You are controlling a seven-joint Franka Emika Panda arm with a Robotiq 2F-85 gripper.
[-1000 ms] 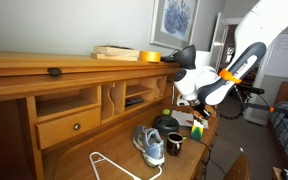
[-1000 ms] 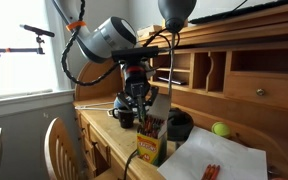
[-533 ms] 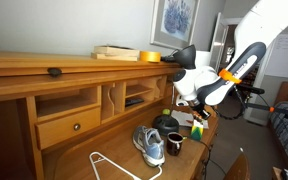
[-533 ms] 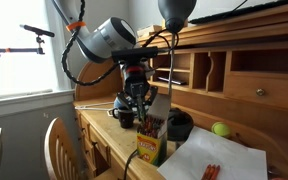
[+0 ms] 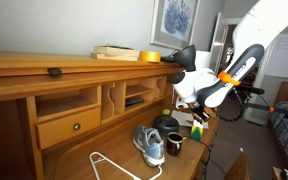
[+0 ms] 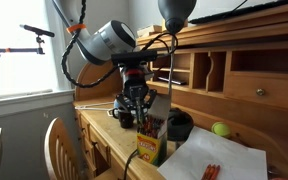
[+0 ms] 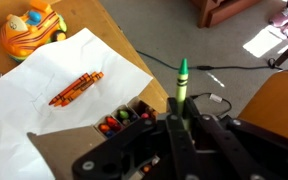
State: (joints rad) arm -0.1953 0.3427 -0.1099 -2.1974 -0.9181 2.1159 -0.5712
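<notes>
Next, I let go of the green crayon, now held just over the crayon box's opening, in the open box of crayons (image 5: 195, 127) (image 7: 150, 134) on the wooden desk.
In the wrist view my gripper (image 7: 183, 112) is shut on a green crayon (image 7: 182, 80) that sticks out past the fingertips. Just beside it stands an open box of crayons (image 7: 124, 117) next to a white sheet of paper (image 7: 54, 70), with several orange-red crayons (image 7: 76, 88) lying loose on the sheet. In both exterior views the gripper (image 6: 140, 112) (image 5: 187, 100) hangs a little above the crayon box (image 6: 148, 142) on a wooden desk (image 6: 109, 140).
A sneaker (image 5: 150, 144) and a dark mug (image 5: 173, 144) stand on the desk, with a white hanger (image 5: 109, 165) nearer the front. A black lamp (image 6: 176, 10), a green ball (image 6: 221, 129), a yellow-orange toy (image 7: 31, 25) and a wooden chair (image 6: 56, 150) are close by. Cubbies line the desk back.
</notes>
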